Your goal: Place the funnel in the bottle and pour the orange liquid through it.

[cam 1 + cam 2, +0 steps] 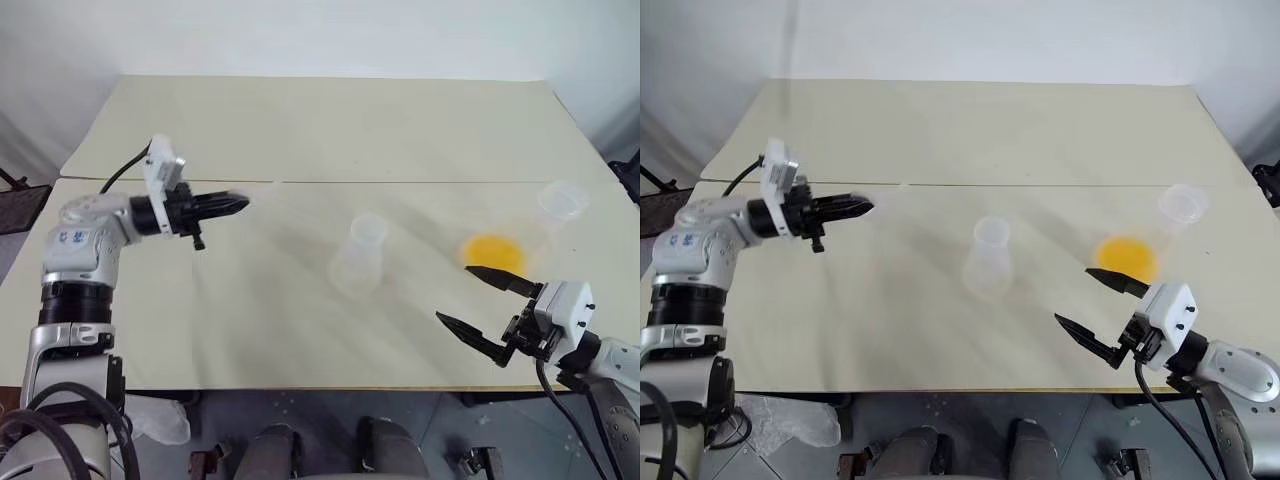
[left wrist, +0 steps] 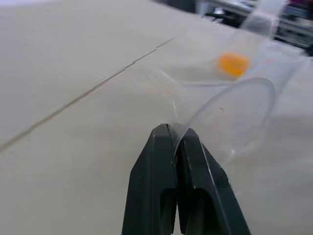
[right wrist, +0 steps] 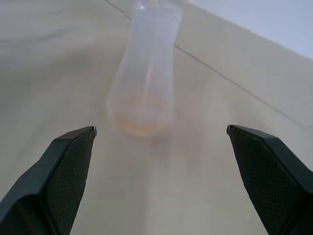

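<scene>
My left gripper is holding the clear funnel. It will let go of it on the bare tabletop [image 1: 274, 274] beside the bottle, away from the orange liquid.
My left gripper [image 1: 240, 205] hangs above the table's left side, pointing right, and is shut on the rim of the clear funnel [image 2: 230, 122]. In the left wrist view the funnel's round mouth stands just past the closed fingers [image 2: 161, 166]. The bottle [image 1: 362, 255], a small clear flask, stands upright mid-table, right of the left gripper. Further right stands a larger clear flask [image 1: 560, 200] with the orange liquid [image 1: 493, 250] in its wide base. My right gripper [image 1: 454, 293] is open near the front edge, just in front of that flask, with nothing between its fingers and facing the bottle [image 3: 144, 73].
The pale table [image 1: 300, 130] has a seam [image 1: 400, 182] running across behind the flasks. A dark object [image 1: 20, 205] sits past the table's left edge. Bare tabletop lies between the left gripper and the bottle.
</scene>
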`<state>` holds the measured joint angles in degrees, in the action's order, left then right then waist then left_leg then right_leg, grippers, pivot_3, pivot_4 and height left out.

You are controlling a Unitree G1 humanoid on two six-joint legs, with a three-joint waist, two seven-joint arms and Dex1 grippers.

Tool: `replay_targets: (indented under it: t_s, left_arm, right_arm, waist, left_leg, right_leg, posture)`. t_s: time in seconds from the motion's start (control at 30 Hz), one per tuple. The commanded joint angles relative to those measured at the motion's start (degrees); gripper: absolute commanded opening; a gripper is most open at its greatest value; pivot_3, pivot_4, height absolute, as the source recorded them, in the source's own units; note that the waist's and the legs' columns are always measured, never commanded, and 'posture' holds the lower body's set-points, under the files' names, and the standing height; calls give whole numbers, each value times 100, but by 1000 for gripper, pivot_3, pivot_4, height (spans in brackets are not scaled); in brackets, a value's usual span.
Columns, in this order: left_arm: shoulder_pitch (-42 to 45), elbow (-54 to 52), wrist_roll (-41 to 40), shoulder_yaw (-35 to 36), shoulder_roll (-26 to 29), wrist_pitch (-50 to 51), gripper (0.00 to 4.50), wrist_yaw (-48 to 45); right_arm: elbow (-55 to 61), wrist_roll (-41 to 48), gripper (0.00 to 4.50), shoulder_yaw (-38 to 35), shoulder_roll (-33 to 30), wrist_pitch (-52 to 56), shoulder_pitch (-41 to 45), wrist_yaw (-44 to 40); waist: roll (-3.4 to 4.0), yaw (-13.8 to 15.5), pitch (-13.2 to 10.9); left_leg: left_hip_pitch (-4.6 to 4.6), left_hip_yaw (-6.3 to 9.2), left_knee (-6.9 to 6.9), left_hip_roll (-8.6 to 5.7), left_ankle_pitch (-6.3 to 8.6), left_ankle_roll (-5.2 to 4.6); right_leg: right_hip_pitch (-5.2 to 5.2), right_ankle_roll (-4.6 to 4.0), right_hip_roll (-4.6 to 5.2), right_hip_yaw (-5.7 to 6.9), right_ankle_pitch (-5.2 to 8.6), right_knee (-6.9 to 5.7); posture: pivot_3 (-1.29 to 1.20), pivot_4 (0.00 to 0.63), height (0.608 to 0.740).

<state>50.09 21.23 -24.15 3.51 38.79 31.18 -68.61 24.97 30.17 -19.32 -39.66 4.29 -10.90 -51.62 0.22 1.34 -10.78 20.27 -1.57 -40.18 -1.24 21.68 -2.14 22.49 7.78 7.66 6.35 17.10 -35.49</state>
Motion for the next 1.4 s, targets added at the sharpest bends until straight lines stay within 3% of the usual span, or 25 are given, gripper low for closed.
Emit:
replay_targets:
  t_s: [0.03, 0.23, 0.5, 0.8, 0.9, 1.23, 1.4]
  left_arm:
    - [229, -459, -197, -290, -48, 648, 18, -201]
    - [61, -248, 141, -477, -144, 200, 18, -170]
    - [-1150, -167, 663, -567, -178, -1046, 18, -121]
    - [-1181, 422, 959, -663, -339, -1485, 18, 17]
    - [-1255, 438, 1032, -710, -344, -1620, 638, -18]
    - [-1453, 43, 1129, -532, -298, -1753, 3703, 460]
    - [-1783, -713, 1130, -399, -19, -1433, 3703, 737]
  right_arm:
    - [418, 32, 4500, -206, 36, 53, -71, 245]
    - [911, -50, 4500, -117, 239, 159, -414, 662]
    - [1146, -105, 4500, -83, 368, 230, -733, 849]
    - [996, -114, 4500, -22, 298, 339, -422, 798]
    - [984, -116, 4500, -45, 298, 342, -416, 770]
    - [940, -93, 4500, -135, 263, 347, -452, 672]
    - [936, -74, 4500, -126, 218, 394, -396, 641]
  waist:
    - [1, -18, 0]
    - [1, 0, 0]
    - [3, 2, 0]
    - [2, 14, 0]
    - [2, 13, 0]
    - [2, 15, 0]
    - [2, 3, 0]
  left_leg:
    - [-1, -1, 2, 0, 0, 0]
    - [0, -1, 1, 3, 0, 0]
    - [-1, -4, 1, 3, 0, 0]
    - [5, 1, -8, -2, -2, -4]
    - [5, 0, -8, -1, -2, -4]
    - [5, 1, -8, -1, -2, -4]
    - [4, 2, -8, 0, -1, -4]
  right_leg:
    - [0, 0, -1, -2, 0, 1]
    - [2, 0, -4, -5, 0, 2]
    - [1, 0, -4, -11, 0, 7]
    - [-1, 0, -1, -10, 0, 6]
    - [0, 0, -3, -9, 0, 6]
    - [-1, 0, -1, -9, 0, 5]
    - [0, 0, -1, -10, 0, 4]
  posture:
    - [0, 150, 740]
    - [0, 150, 740]
    - [0, 150, 740]
    - [0, 150, 740]
    - [0, 150, 740]
    - [0, 150, 740]
    - [0, 150, 740]
